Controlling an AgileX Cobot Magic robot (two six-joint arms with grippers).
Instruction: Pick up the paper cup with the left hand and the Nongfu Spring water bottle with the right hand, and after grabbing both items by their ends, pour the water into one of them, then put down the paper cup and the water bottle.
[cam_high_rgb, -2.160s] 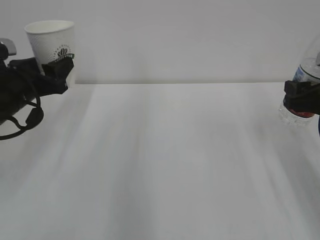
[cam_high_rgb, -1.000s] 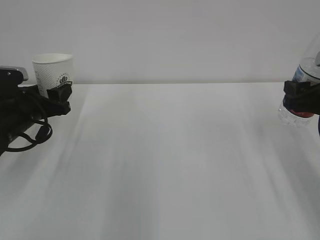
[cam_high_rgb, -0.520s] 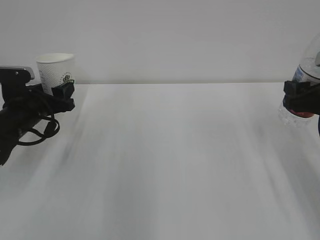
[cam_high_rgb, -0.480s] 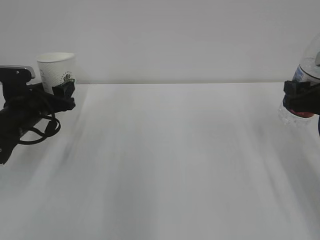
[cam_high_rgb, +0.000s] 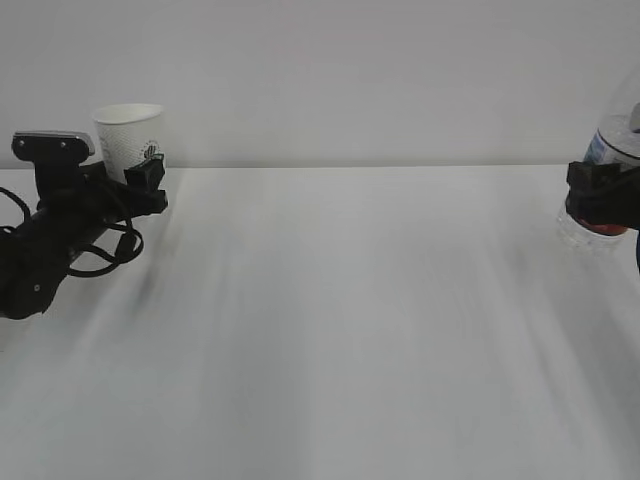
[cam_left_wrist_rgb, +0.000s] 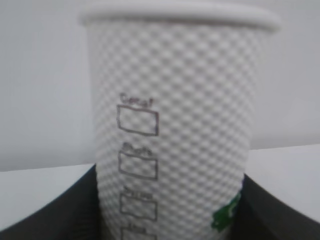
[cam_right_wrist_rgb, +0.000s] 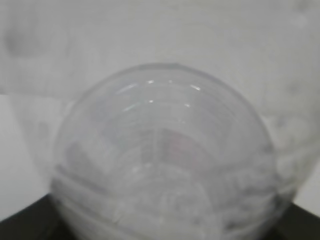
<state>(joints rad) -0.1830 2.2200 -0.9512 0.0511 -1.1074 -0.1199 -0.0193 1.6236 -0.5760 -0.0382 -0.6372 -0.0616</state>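
Observation:
My left gripper should set the paper cup down on the white table (cam_high_rgb: 164, 243) near the table's back edge, well to the left of the plastic bottle.
The white dimpled paper cup (cam_high_rgb: 128, 132) stands upright at the far left, near the table's back edge. My left gripper (cam_high_rgb: 126, 182) is shut on its lower wall, and its base is hidden behind the fingers. In the left wrist view the paper cup (cam_left_wrist_rgb: 172, 125) fills the frame, with the left gripper (cam_left_wrist_rgb: 170, 217) clamped on either side. At the right edge, my right gripper (cam_high_rgb: 602, 196) is shut on the clear Nongfu Spring water bottle (cam_high_rgb: 612, 148), held above the table. The bottle's rounded clear end (cam_right_wrist_rgb: 162, 160) fills the right wrist view over the right gripper (cam_right_wrist_rgb: 165, 227). The water is out of view.
The white table (cam_high_rgb: 350, 320) stretches between the two arms, with a plain white wall behind. The left arm's black cables (cam_high_rgb: 100, 262) hang low over the table's left side.
The left arm has brought the paper cup down and to the right, still upright. The right gripper and bottle have not moved.

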